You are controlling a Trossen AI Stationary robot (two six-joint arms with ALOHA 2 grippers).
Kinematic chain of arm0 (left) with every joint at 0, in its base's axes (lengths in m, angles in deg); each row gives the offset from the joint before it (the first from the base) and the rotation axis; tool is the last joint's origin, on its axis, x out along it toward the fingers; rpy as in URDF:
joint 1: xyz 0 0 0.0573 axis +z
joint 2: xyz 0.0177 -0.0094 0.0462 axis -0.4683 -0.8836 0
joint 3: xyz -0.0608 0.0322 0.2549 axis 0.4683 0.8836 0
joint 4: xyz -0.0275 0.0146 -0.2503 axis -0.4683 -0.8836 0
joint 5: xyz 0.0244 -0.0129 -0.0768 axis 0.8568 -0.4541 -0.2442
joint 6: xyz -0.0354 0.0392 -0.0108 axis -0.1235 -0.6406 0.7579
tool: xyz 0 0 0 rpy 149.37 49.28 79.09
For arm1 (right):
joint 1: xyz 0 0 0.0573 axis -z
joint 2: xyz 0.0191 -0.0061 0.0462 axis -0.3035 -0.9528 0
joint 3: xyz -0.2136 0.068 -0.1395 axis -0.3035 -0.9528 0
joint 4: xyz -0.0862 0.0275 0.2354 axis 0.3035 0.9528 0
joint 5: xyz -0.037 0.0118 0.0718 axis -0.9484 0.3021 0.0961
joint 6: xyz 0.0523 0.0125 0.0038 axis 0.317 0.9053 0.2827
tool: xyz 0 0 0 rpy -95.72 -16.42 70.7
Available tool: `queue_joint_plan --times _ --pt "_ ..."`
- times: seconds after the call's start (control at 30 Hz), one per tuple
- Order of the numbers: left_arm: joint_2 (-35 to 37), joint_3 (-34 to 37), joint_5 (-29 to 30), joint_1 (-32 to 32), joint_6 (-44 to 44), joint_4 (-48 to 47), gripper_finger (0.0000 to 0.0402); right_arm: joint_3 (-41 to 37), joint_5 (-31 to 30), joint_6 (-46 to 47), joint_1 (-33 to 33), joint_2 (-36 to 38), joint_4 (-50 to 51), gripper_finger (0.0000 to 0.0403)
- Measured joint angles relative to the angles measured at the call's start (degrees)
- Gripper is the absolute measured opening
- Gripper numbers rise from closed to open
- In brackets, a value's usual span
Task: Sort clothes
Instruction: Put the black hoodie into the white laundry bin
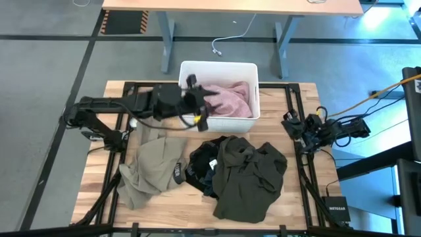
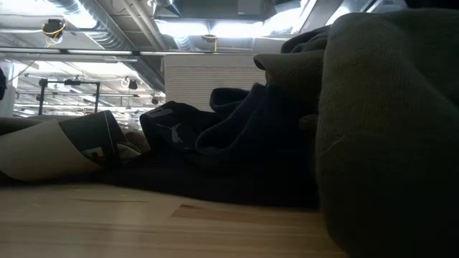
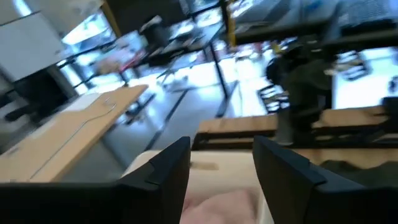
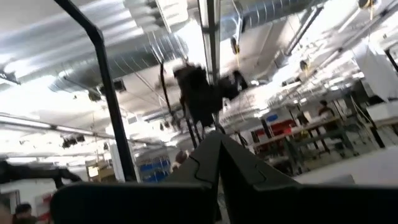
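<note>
My right gripper is to go to the dark olive-grey garment next and grab its far half [image 1: 239,162], close to the black garment.
The pale pink knit garment [image 1: 231,99] lies inside the white bin [image 1: 250,69] at the table's far middle. My left gripper [image 1: 199,100] is open over the bin's left part, with the pink garment [image 3: 221,202] showing below its spread fingers. The khaki-olive garment [image 1: 148,164], the black garment with white labels [image 1: 197,164] and the dark olive-grey garment [image 1: 253,178] lie crumpled on the table nearer the front. They also show in the low view: khaki [image 2: 57,150], black [image 2: 215,143] and olive-grey [image 2: 387,129]. My right gripper [image 1: 293,125] is shut and empty at the table's right edge.
A black metal frame [image 1: 296,99] runs around the wooden table top. A desk [image 1: 230,6] stands beyond the far edge. Bare wood [image 1: 309,204] shows at the front right and along the front edge.
</note>
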Motion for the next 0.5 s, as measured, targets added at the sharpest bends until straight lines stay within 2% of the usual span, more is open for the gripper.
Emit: queue_joint_plan --times 0.13,0.23,0.33,0.5 --pt "0.31 8.99 -1.92 -2.42 -0.61 7.86 0.0170 4.62 1.26 -2.01 0.00 -2.54 2.77 0.0021" --pt "0.81 13.11 -2.03 -4.15 -0.02 12.45 0.0170 9.04 2.44 -2.93 0.00 -6.91 4.76 0.0021" --pt "1.87 14.14 -1.81 -5.91 0.80 13.63 0.0170 13.45 2.68 -3.08 0.00 -13.25 8.69 0.0021" --pt "2.05 14.39 -1.83 -9.51 3.67 9.68 0.0170 22.83 1.31 -4.70 0.00 -26.13 17.66 0.0030"
